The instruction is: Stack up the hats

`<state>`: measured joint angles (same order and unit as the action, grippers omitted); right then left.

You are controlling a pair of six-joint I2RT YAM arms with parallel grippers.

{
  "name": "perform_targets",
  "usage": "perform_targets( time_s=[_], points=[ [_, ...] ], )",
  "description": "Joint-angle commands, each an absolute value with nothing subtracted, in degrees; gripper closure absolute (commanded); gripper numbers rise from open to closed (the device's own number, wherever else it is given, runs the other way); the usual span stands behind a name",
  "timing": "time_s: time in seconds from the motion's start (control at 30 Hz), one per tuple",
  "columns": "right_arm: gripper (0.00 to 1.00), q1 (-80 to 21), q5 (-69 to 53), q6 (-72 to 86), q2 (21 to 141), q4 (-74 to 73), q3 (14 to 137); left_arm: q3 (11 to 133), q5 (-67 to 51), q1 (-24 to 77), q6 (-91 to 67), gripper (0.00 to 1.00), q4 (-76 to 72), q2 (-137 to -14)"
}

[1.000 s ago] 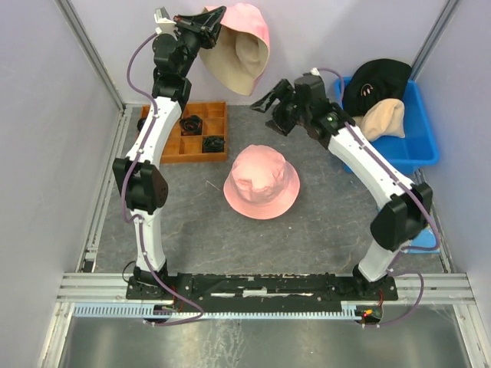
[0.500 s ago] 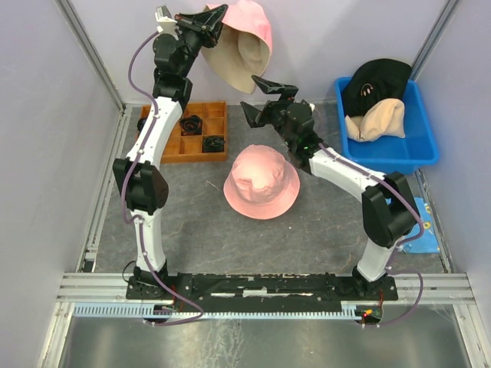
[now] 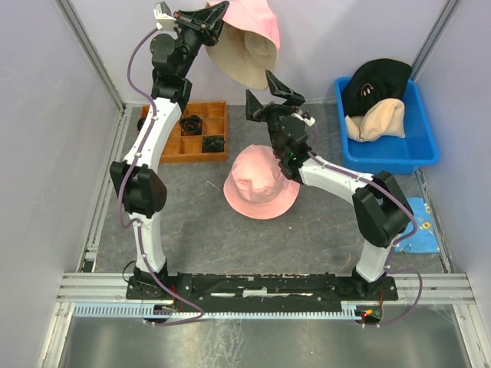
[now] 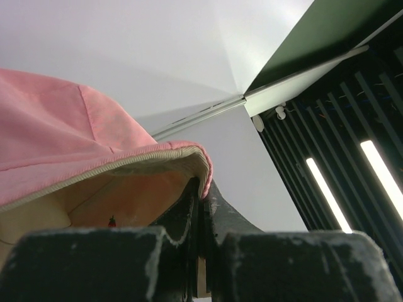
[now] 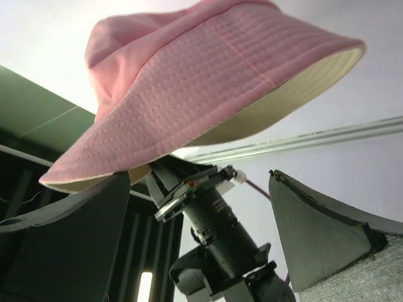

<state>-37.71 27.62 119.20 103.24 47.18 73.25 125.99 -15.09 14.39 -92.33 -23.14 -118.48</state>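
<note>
My right gripper is going to close on the loose edge point(image 3: 276, 54) point(image 5: 252, 102) of the hanging pink hat, on the side of the hat across from my left gripper.
My left gripper point(image 3: 215, 13) is raised high at the back and shut on the brim of a pink hat point(image 3: 252, 40). The hat hangs open, showing its beige lining. In the left wrist view the jaws point(image 4: 203, 189) pinch the brim edge of this hat point(image 4: 94, 135). My right gripper point(image 3: 266, 90) is open and empty, pointing up just below the hanging hat. In the right wrist view the hat point(image 5: 208, 82) fills the space above the spread fingers point(image 5: 318, 233). A second pink hat point(image 3: 261, 182) lies flat on the table centre. A black hat point(image 3: 376, 80) and a beige hat point(image 3: 377, 119) sit in the bin.
A blue bin point(image 3: 399, 149) stands at the back right. A wooden compartment tray point(image 3: 170, 147) with small dark coiled bundles point(image 3: 201, 142) is at the back left. A blue cloth item point(image 3: 419, 227) lies at the right edge. Walls close in the sides.
My right arm has swung left from the bin and lifted its open gripper under the hanging hat. My left gripper has shifted the held hat slightly up and right.
</note>
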Motion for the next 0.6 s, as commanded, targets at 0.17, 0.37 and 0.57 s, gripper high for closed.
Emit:
perform_targets(
  time_s=[0.17,0.37,0.57],
  points=[
    [0.01,-44.5,29.9,127.7,102.9,57.3,70.3,131.7,-13.8,14.6,-93.5,0.97,-25.9,-119.1],
    [0.01,-45.4,30.6,126.1,101.0,57.6,68.1,134.5,-13.6,14.3,-93.3,0.97,-24.6,-120.7],
    [0.01,-44.2,30.4,125.1,101.5,59.4,68.7,134.9,-13.8,14.2,-92.7,0.97,-24.2,-120.4]
  ],
)
